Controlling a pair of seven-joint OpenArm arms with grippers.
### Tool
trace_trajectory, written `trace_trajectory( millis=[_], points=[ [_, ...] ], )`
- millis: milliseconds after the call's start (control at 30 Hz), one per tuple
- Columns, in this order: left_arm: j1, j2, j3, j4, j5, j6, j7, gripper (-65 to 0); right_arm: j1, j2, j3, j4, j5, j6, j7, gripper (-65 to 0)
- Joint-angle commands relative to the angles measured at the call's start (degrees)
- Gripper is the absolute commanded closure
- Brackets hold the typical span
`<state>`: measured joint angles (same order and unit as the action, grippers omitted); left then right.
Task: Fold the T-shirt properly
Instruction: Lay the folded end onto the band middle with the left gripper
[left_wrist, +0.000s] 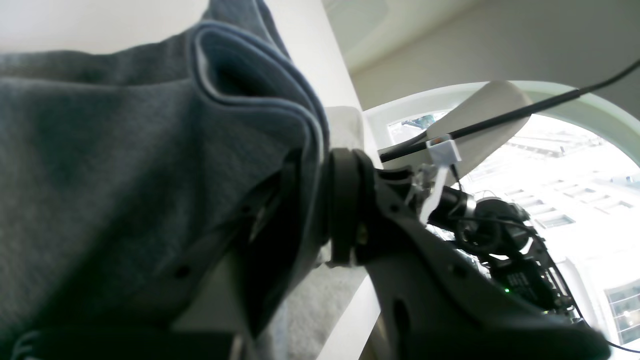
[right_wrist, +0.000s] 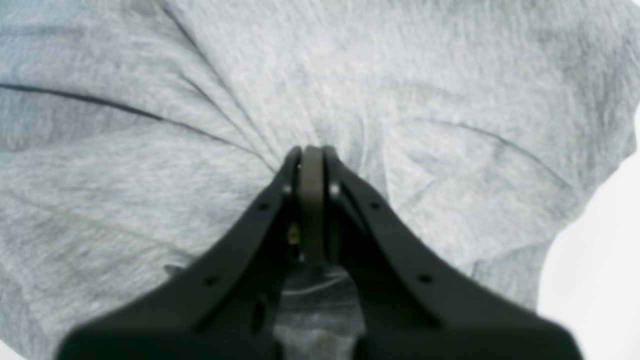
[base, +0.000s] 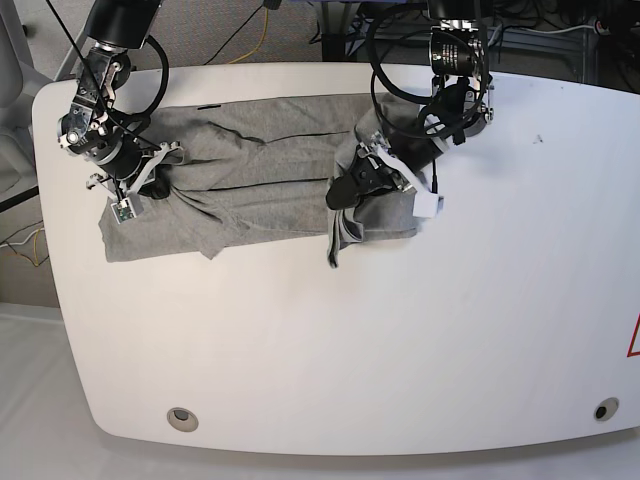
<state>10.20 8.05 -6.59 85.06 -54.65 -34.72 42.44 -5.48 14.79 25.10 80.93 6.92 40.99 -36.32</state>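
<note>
My left gripper will let go of the raised fold on the flat middle of the T-shirt (base: 303, 200), over in the direction of my right gripper.
The heather-grey T-shirt (base: 260, 170) lies wrinkled across the back of the white table (base: 350, 350), plain side showing; no lettering or collar is visible. My left gripper (base: 340, 194) is shut on a raised fold of the shirt near its right part, and part of the cloth hangs down from it. In the left wrist view the fingers (left_wrist: 345, 210) pinch a doubled edge of the cloth (left_wrist: 100, 150). My right gripper (base: 150, 182) is at the shirt's left end. In the right wrist view it (right_wrist: 312, 155) is shut on the fabric (right_wrist: 450, 100), with creases radiating from the pinch.
Bare white table surface lies in front of the shirt and to its right. Two round holes (base: 181, 417) (base: 601, 410) sit near the table's front corners. Cables (base: 250, 30) run on the floor behind the table. A red mark (base: 634, 340) shows at the right edge.
</note>
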Motion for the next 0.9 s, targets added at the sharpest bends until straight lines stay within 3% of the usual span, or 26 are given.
trace_trajectory(
  millis=[0, 333, 567, 867],
  points=[
    [-0.75, 0.43, 0.22, -0.18, -1.65, -0.93, -0.98, -6.7, -1.87, 0.38, -0.09, -1.41, -7.84, -0.99, -10.76, 0.0],
    [-1.36, 0.08, 3.29, -2.2, -0.51, -0.23, -0.98, -6.7, -1.69, 0.38, -0.09, -1.41, -8.02, -0.99, -10.76, 0.0],
    [-3.12, -0.19, 5.14, -5.45, 3.44, 4.7, -0.81, -6.9, -1.69, 0.38, -0.09, -1.41, -8.1, -0.99, -10.76, 0.0],
    [-3.73, -1.59, 5.49, -6.42, 3.88, 4.79, -0.81, -6.9, -1.87, 0.38, 0.0, -1.5, -8.1, -0.99, -10.76, 0.0]
  ],
)
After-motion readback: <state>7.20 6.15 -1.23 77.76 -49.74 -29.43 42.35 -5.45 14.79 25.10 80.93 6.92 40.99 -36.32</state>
